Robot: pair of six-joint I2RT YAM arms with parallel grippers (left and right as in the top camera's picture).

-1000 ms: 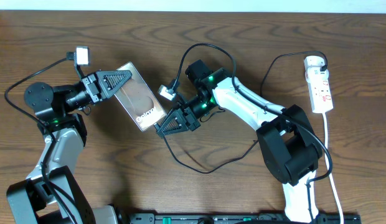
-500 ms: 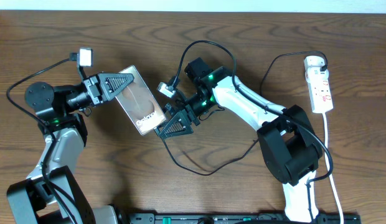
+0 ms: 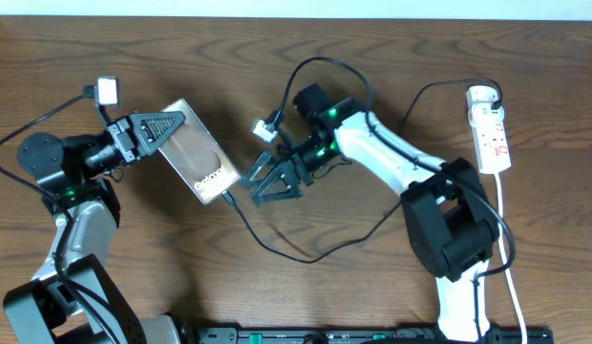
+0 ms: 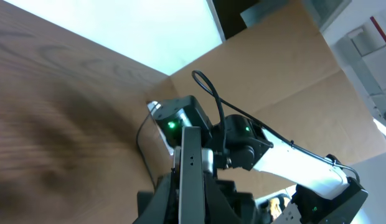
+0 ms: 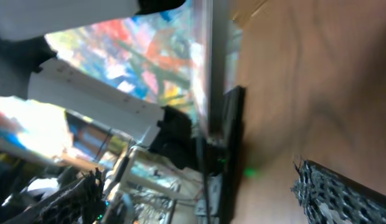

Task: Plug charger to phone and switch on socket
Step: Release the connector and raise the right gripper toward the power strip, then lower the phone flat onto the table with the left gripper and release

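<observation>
My left gripper needs to set the phone down so that it lies flat on the bare wood (image 3: 201,195), with the charger's plug still in its end.
The phone (image 3: 196,162), a brown slab with pale lettering, is held off the table with my left gripper (image 3: 177,124) shut on its upper end. In the left wrist view the phone (image 4: 192,162) shows edge-on between the fingers of that gripper (image 4: 192,208). The charger (image 3: 277,247), a thin black cable, has its plug tip against the phone's lower end and loops over the table towards the socket (image 3: 490,129). Just right of the plug, my right gripper (image 3: 253,187) stands open and holds nothing. The right wrist view is blurred, with its textured fingers (image 5: 333,186) wide apart.
The white socket lies at the far right with its white cord (image 3: 506,239) running to the front edge. The right arm's base (image 3: 404,335) stands on the cable's loop side. Both arms' own black cables arc above them. Bare wood lies between the phone and the front edge.
My right gripper has opened and let go of the charger's plug, which stays at the phone's end. The left gripper has carried the phone a little to the left, away from the right gripper.
</observation>
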